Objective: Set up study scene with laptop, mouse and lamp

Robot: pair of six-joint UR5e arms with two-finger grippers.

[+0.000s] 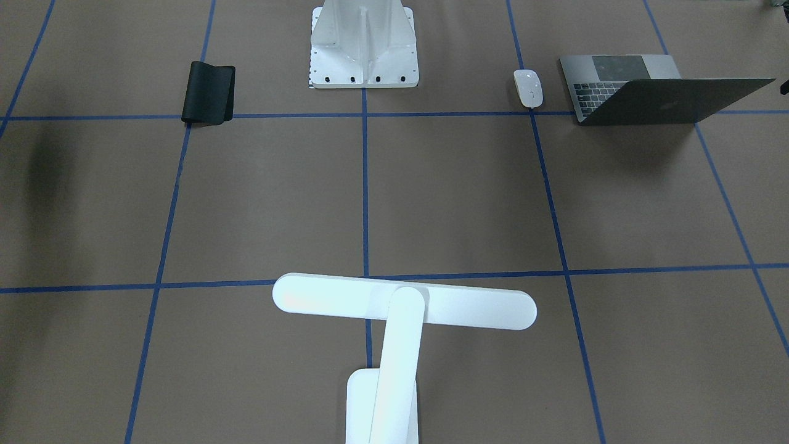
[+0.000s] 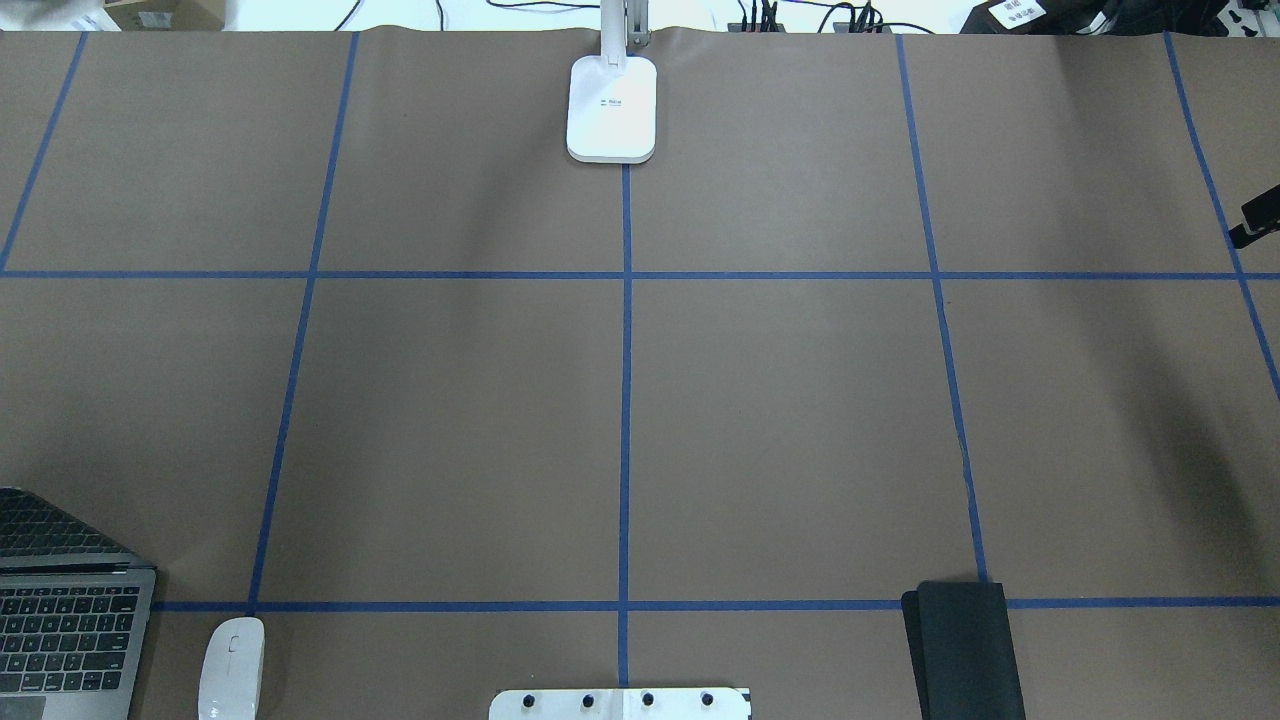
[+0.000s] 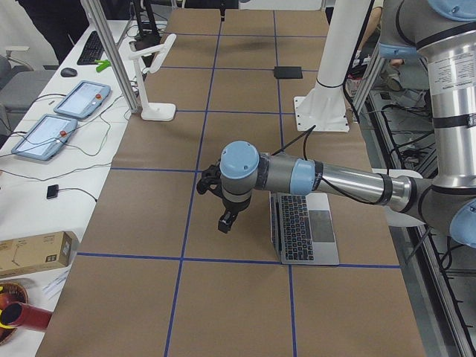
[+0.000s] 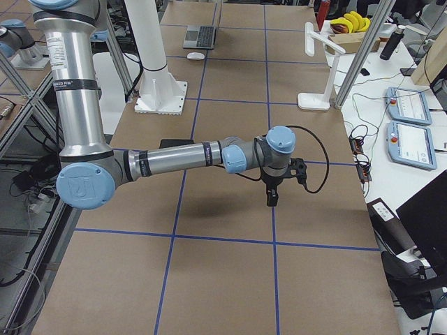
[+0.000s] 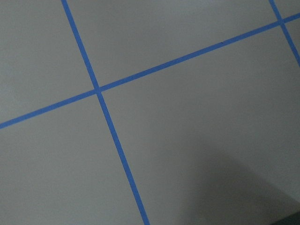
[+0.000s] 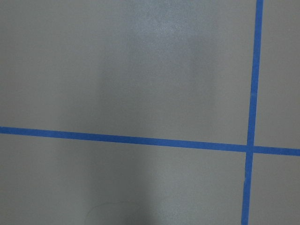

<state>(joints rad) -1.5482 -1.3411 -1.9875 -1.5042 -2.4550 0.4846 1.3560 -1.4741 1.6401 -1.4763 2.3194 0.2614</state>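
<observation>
The top edge of the laptop's lid (image 1: 674, 79), a little toward the white mouse from its middle, is the next place for my left gripper to go to and close on.
The laptop (image 1: 647, 89) stands open at the robot's near left corner, keys toward the robot; it also shows in the overhead view (image 2: 60, 620). The white mouse (image 1: 528, 87) lies right beside it on the table (image 2: 232, 665). The white lamp (image 1: 404, 308) stands at the table's far middle edge, with its base (image 2: 612, 108) on the centre tape line. My left gripper (image 3: 226, 222) hangs over the table just behind the laptop's lid. My right gripper (image 4: 271, 198) hangs over bare paper beyond the black mat. Both are wide open. Both wrist views show paper and tape, the left one also a dark edge in its corner.
A thin black mat (image 1: 208, 92) lies at the near right, one edge curled. The white ribbed pedestal (image 1: 363, 46) stands at the near middle. Blue tape lines grid the brown table paper (image 2: 780, 430). Tablets and cables lie on a side bench (image 3: 59, 119).
</observation>
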